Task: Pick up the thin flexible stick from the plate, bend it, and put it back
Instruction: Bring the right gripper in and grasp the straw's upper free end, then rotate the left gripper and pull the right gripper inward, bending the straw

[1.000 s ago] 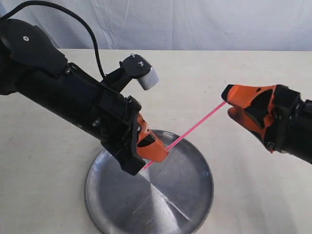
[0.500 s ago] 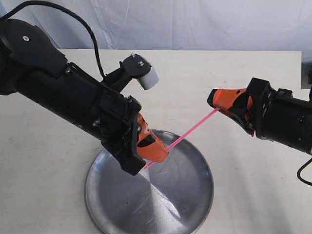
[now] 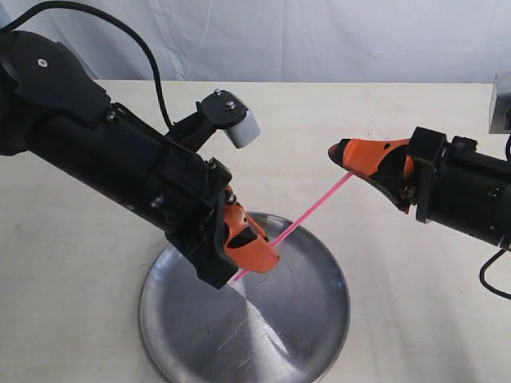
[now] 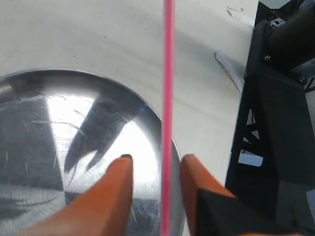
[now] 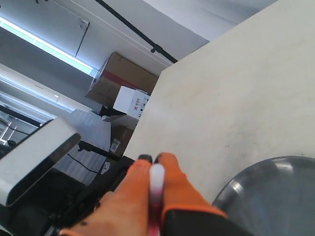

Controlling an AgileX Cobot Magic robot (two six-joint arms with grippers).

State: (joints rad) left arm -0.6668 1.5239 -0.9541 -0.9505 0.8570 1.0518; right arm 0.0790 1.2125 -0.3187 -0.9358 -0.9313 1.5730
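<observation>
The stick sits loose in the left gripper's open fingers, so the robot should pinch its lower part [image 3: 281,238] with the left gripper before both grippers come together to bend it.
The thin flexible stick [image 3: 315,209], bright pink and straight, slants up from above the plate [image 3: 263,339] towards the right. My left gripper [image 3: 267,255] hangs over the plate's far rim with the stick's lower part between its orange fingers. In the left wrist view the stick [image 4: 168,73] runs through the gap of the left gripper [image 4: 153,160], with space on both sides, above the plate [image 4: 49,123]. My right gripper [image 3: 335,150] is shut on the stick's upper end. The right wrist view shows the whitish tip [image 5: 156,179] pinched in the right gripper [image 5: 151,158].
The plate lies on a cream table [image 3: 399,303] near its front edge. A white curtain [image 3: 319,40] hangs behind the table. The black left arm [image 3: 96,152] and its cable reach over the table's left half. Cardboard boxes [image 5: 123,81] show beyond the table.
My right gripper has moved left, towards the left gripper, and closed on the stick's upper end. The left fingers have spread slightly around the stick. The stick stays straight.
</observation>
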